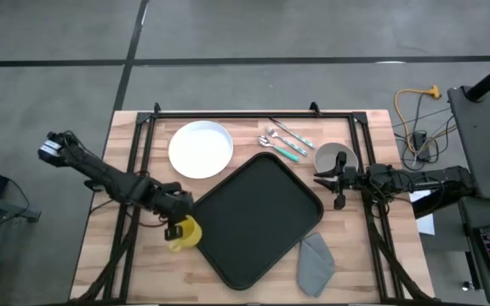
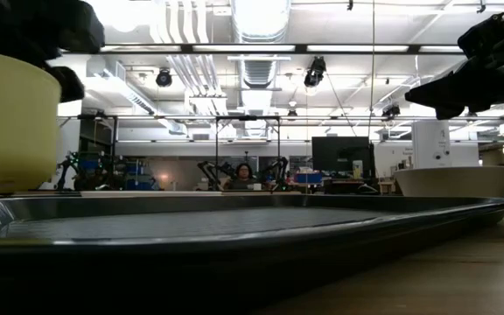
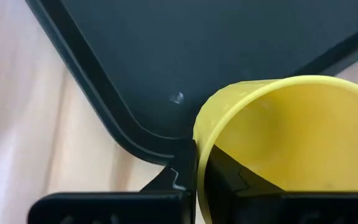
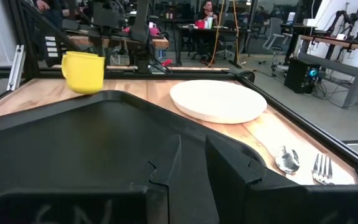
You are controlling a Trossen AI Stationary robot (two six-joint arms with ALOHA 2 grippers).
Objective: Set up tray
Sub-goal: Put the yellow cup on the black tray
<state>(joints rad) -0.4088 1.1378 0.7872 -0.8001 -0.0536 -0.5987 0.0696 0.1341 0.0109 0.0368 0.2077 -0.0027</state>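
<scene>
I should release the yellow cup, now held just off the tray's edge, from my left gripper just inside the black tray's edge (image 1: pixel 197 215) (image 3: pixel 166 71), by the corner that is nearest to that gripper.
The black tray (image 1: pixel 258 217) lies flat on the wooden table, turned cornerwise; it fills the low view (image 2: pixel 234 227). My left gripper (image 1: pixel 177 226) is shut on a yellow cup (image 1: pixel 185 232) just off the tray's left edge; the cup also shows in the left wrist view (image 3: pixel 278 143), the low view (image 2: pixel 11 122) and the right wrist view (image 4: pixel 84 71). My right gripper (image 1: pixel 317 179) hovers beside the tray's right corner, empty, with a narrow gap between its fingers (image 4: pixel 229 165). It stands well above the table in the low view (image 2: pixel 462 83). My left gripper pinches the cup's rim wall (image 3: pixel 199 146), one finger (image 3: pixel 180 177) outside the cup and one finger (image 3: pixel 229 180) inside it. The fingers come from above, slanting in from the table's left. The cup stands upright with its mouth up; whether its base rests on the table I cannot tell.
A round white plate (image 1: pixel 201 149) lies at the far side, left of a fork, a spoon and a knife. A grey bowl (image 1: pixel 333 156) stands beside my right gripper. A folded grey cloth (image 1: pixel 316 259) lies at the tray's near right edge. Black frame rails run along the table.
</scene>
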